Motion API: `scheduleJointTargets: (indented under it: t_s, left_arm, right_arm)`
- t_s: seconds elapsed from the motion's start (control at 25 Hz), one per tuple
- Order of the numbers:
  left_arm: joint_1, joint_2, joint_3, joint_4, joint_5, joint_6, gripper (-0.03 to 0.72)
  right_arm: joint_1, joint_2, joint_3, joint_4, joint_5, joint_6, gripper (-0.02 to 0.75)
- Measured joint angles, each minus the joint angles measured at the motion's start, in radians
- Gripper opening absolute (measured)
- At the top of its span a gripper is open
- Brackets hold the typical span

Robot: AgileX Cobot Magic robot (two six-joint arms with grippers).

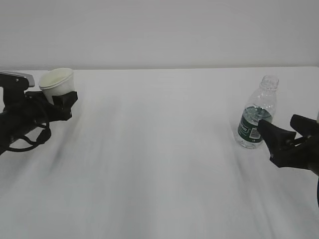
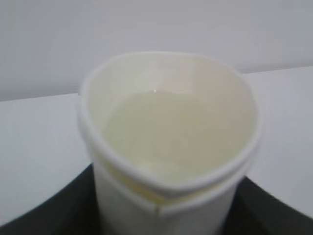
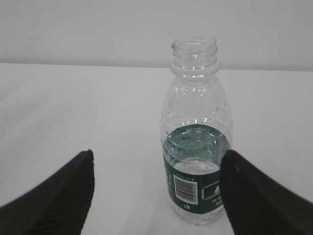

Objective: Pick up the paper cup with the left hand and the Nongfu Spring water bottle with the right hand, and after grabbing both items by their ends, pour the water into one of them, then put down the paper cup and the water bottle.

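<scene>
Next, my left gripper sets the paper cup down on the white table [image 1: 72, 121] just below its fingers.
At the far left, the off-white paper cup [image 1: 57, 82] leans slightly, with my left gripper [image 1: 60, 102] shut on its lower part. In the left wrist view the paper cup [image 2: 168, 132] fills the frame between two black fingers [image 2: 44, 215], and pale clear liquid seems to lie inside. The water bottle [image 1: 256, 115] stands upright and capless on the table at the right, with water up to its green label. My right gripper [image 1: 276, 122] stands open just right of it. In the right wrist view the bottle [image 3: 197, 147] stands between the fingers of this gripper [image 3: 157, 164], close to the right one.
The white table [image 1: 159, 164] runs back to a pale wall. The left arm's black cables [image 1: 30, 139] loop low over the table at the left edge. No other objects show.
</scene>
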Motion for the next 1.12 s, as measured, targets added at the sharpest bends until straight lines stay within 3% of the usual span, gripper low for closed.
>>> scheduleJointTargets:
  t_s: [0.96,1.12]
  left_arm:
    - [0.000,0.099,-0.014,0.010,0.000,0.005,0.437]
    - [0.000,0.099,-0.014,0.054,0.000,0.005,0.475]
  right_arm:
    - [0.000,0.000,0.000,-0.021,0.000,0.002,0.594]
    - [0.000,0.000,0.000,-0.021,0.000,0.002,0.594]
